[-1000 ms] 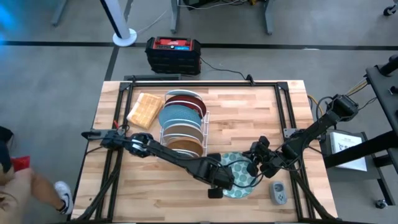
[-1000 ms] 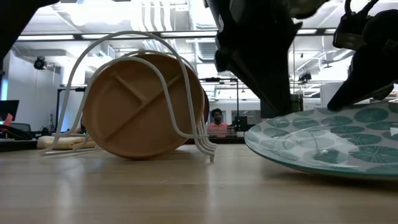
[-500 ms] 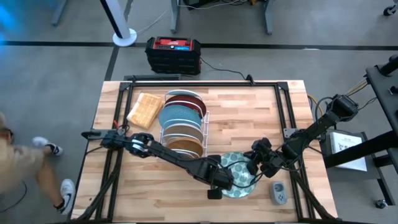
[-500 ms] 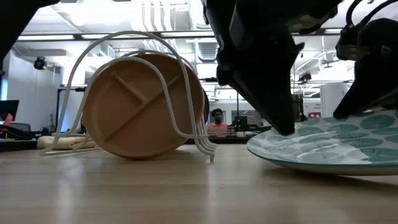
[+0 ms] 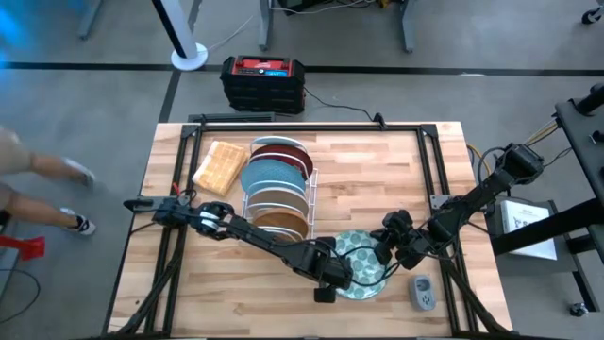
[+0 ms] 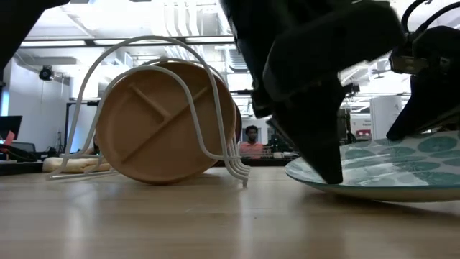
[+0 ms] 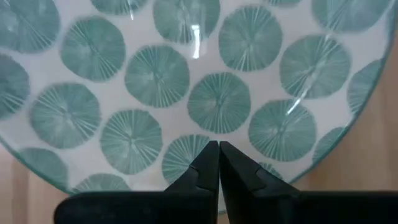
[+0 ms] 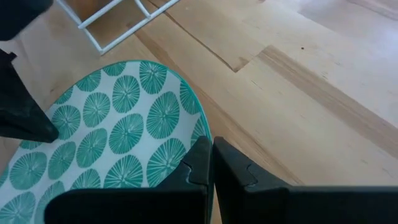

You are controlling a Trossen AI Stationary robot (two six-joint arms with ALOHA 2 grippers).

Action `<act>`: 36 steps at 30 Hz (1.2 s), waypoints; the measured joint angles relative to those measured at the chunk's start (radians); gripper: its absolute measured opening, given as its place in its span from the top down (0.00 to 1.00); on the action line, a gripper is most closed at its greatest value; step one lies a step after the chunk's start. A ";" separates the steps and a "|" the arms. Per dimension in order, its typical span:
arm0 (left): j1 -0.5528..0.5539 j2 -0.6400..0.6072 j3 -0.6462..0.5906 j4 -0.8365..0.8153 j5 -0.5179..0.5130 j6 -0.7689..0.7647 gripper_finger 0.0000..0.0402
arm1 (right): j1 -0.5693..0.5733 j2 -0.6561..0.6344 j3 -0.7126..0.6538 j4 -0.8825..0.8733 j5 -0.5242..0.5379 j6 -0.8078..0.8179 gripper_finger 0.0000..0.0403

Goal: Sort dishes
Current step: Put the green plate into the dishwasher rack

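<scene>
Only the fingertips of my right gripper pinch the teal plate's rim, so it should open and take the plate's rim deeper (image 8: 200,111) while my left gripper steadies the plate before lifting.
The pale plate with teal dots (image 5: 363,269) lies near the table's front edge, right of centre. It is tilted, with its right side higher (image 6: 381,173). My left gripper (image 7: 219,146) is shut, its tips down on the plate's left part (image 6: 332,176). My right gripper (image 8: 211,144) is shut on the plate's right rim (image 5: 382,253). A white wire rack (image 5: 278,194) holds the other dishes on edge. From front to back they are the wooden divided plate (image 6: 162,122), a grey-brown one (image 5: 276,198), a light blue one (image 5: 269,173) and a red one (image 5: 283,151). My left gripper sets its shut fingertips (image 7: 208,163) on the plate's patterned upper face just inside the rim (image 7: 186,152). It comes steeply from above and from the table's left. My right gripper pinches the plate's rim (image 8: 200,127) between its two fingers, slanting down from the table's right. The plate's held side is raised, and its opposite edge (image 6: 291,169) sits just above the wood.
A tan waffle block (image 5: 219,167) lies left of the rack. A small grey device (image 5: 423,293) sits at the front right corner. A black and red box (image 5: 262,80) stands on the floor behind the table. A person's legs (image 5: 38,203) pass on the left.
My left gripper has gone down onto the pale plate. The plate's left edge has sunk toward the table, so the plate lies flatter than before. Its right side stays up in my right gripper. The person at the left has walked on.
</scene>
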 joint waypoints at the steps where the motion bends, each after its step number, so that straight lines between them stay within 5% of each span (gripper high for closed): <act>1: 0.000 0.001 -0.010 0.007 0.000 0.000 1.00 | 0.000 0.000 -0.002 0.000 0.000 0.000 1.00; 16: 0.004 -0.005 -0.071 0.071 -0.001 -0.015 1.00 | 0.000 0.000 -0.004 0.002 -0.006 0.005 0.99; 36: 0.011 -0.001 -0.078 0.073 -0.001 -0.023 1.00 | 0.000 0.000 -0.006 0.003 -0.145 0.109 0.62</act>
